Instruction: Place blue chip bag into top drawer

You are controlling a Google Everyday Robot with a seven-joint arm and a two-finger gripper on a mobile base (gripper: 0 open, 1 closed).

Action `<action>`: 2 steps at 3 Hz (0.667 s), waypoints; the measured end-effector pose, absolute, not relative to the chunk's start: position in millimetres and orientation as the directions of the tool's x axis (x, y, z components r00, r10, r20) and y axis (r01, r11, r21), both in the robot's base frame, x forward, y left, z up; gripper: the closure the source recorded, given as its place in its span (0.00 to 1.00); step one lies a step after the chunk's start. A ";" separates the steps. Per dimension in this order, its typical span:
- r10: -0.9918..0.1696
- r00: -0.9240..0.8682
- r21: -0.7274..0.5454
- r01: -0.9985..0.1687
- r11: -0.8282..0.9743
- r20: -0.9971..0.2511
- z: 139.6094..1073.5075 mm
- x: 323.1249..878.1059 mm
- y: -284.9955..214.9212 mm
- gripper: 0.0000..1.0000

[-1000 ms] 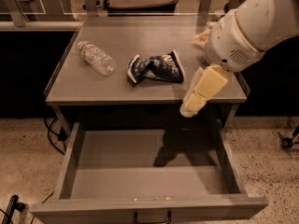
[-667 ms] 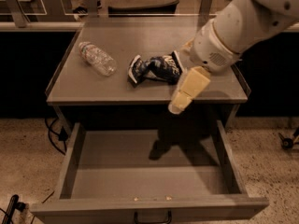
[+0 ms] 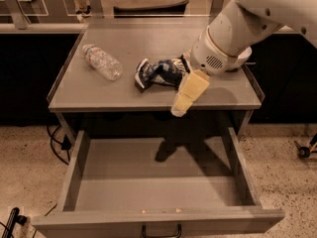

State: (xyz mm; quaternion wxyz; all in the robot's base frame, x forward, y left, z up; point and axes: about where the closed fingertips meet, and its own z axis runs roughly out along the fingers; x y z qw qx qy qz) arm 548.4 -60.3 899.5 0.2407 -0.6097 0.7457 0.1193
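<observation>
Next, I close my gripper on the crumpled middle (image 3: pixel 167 72) of the blue chip bag on the table top.
The blue chip bag (image 3: pixel 161 72) lies crumpled on the grey table top (image 3: pixel 99 93), near the middle. My gripper (image 3: pixel 180 109) hangs down from the big white arm (image 3: pixel 223 43), just right of the bag. Its cream tip is over the table's front edge, above the open drawer. It holds nothing that I can see. The top drawer (image 3: pixel 124 182) is pulled out below the table; its flat bottom is bare and the dark bar handle (image 3: pixel 161 230) shows at its front.
A clear plastic water bottle (image 3: pixel 102 62) lies on its side at the left of the table top. The arm's shadow falls on the back of the drawer. Cables (image 3: pixel 57 143) lie on the speckled floor at the left.
My gripper and arm have moved left along the table's front edge, from the right end to just beside the chip bag. The bag, the bottle and the drawer have not moved.
</observation>
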 end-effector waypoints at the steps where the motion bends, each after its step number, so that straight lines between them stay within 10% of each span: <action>1: -0.862 -0.145 -0.128 -0.964 0.234 -0.485 898.1 541.3 -60.3 0.00; 2: -0.867 -0.143 -0.157 -0.957 0.245 -0.478 895.5 559.5 -55.6 0.00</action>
